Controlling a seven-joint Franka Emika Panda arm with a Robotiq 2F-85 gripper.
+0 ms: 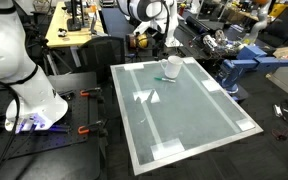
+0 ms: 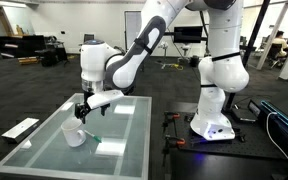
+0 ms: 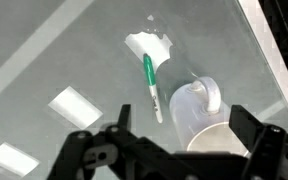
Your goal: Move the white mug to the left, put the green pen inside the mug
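Note:
The robot's gripper will next move to the green pen beside the white mug and close on the pen's white body (image 1: 165, 79) (image 3: 153, 91), just next to its green part.
The white mug (image 3: 196, 108) stands on the glass table (image 1: 199, 120), its handle pointing away in the wrist view. It also shows in both exterior views (image 1: 171, 68) (image 2: 74, 135). The green pen (image 3: 151, 85) lies flat on the glass just beside the mug, apart from it; in an exterior view it is a thin streak (image 1: 163, 79). My gripper (image 3: 182, 132) is open and empty. It hovers well above the glass, off to one side of the mug, and it shows in both exterior views (image 2: 83, 112) (image 1: 170, 45).
White reflections of the ceiling lights show on the glass near the pen. The table's metal frame edge (image 3: 269, 50) runs close by the mug. Desks and lab clutter (image 1: 224, 45) stand behind the table.

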